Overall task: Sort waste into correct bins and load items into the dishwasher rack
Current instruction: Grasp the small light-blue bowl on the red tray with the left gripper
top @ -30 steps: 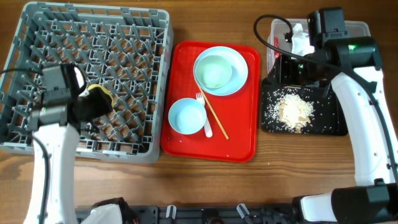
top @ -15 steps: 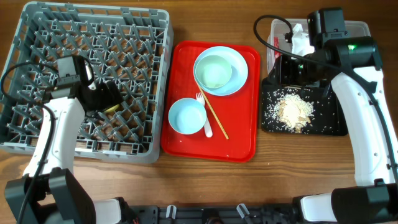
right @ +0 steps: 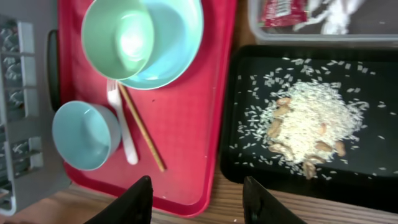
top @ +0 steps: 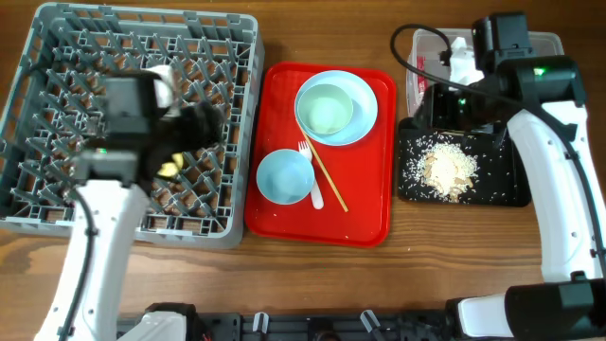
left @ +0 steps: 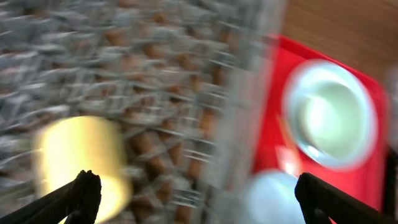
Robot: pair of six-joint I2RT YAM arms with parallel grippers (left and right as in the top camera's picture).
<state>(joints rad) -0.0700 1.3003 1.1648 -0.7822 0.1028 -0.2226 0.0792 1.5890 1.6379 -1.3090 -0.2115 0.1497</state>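
Next, I move my left gripper to the red tray's blue cup and grip the cup's rim (top: pixel 311 183) beside the fork's handle.
The yellow cup (top: pixel 169 169) lies among the pegs of the grey dishwasher rack (top: pixel 248 114). My left gripper (top: pixel 206 123) hovers open above the rack's right side, and the cup (left: pixel 78 158) shows blurred beside its left finger. A light blue plate (top: pixel 365 109) carries a mint bowl (top: pixel 327 106). A second bowl (top: pixel 284 176), fork (top: pixel 305 152) and chopstick (top: pixel 331 180) lie on the red tray. My right gripper (right: pixel 202 202) is open and empty over the gap between the red tray and the black tray (top: pixel 507 189), which holds rice scraps (top: pixel 447 166). The clear tub (top: pixel 544 43) holds the tissue (right: pixel 336 15) and wrapper (right: pixel 285 11).
The red serving tray (top: pixel 369 218) sits between the rack and the black tray. Bare wooden table runs along the front edge. A black cable loops above the right arm near the clear tub.
My left gripper has opened, left the yellow cup in the rack, and swung right toward the red tray. The right jaws stand slightly wider; that arm has barely moved.
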